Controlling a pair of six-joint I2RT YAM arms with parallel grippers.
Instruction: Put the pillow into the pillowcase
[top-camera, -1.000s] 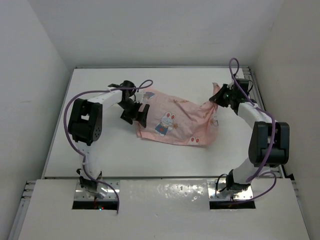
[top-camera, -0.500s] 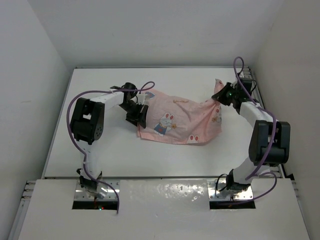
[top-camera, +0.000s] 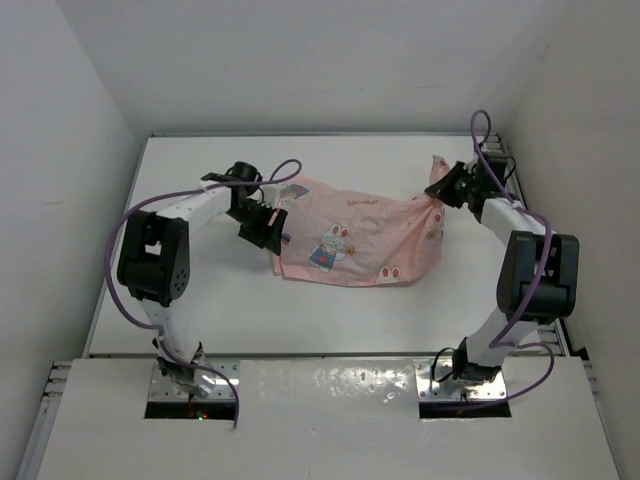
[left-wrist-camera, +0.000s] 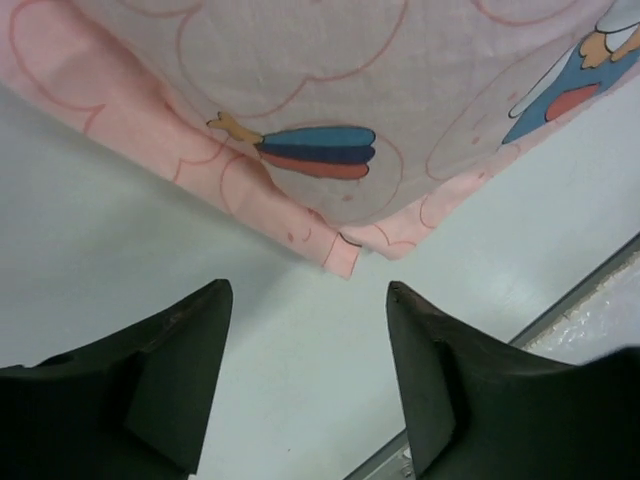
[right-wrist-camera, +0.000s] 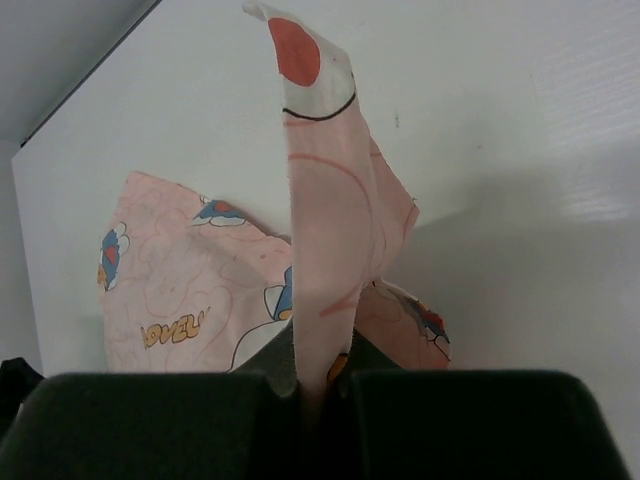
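Note:
The pillowcase's corner is folded under next to my open left gripper, so next my left gripper pinches the folded edge (left-wrist-camera: 341, 252) and pulls the pillowcase out flat.
The pink bunny-print pillowcase (top-camera: 355, 232) lies spread across the middle of the white table. My right gripper (top-camera: 446, 188) is shut on its right corner and holds that corner lifted; in the right wrist view the pinched fabric (right-wrist-camera: 322, 230) stands up between the jaws. My left gripper (top-camera: 272, 226) is open just off the pillowcase's left edge, touching nothing. In the left wrist view a pillowcase corner (left-wrist-camera: 345, 255) lies just beyond my open fingers (left-wrist-camera: 175, 360). The brown patterned pillow does not show in any view.
The white table (top-camera: 200, 290) is boxed in by white walls at the back and sides. A metal rail (top-camera: 510, 175) runs along the table's right edge beside my right arm.
My right gripper has pulled the pillowcase's right corner farther right and back, stretching the cloth flatter. My left gripper has moved left, off the cloth's left edge.

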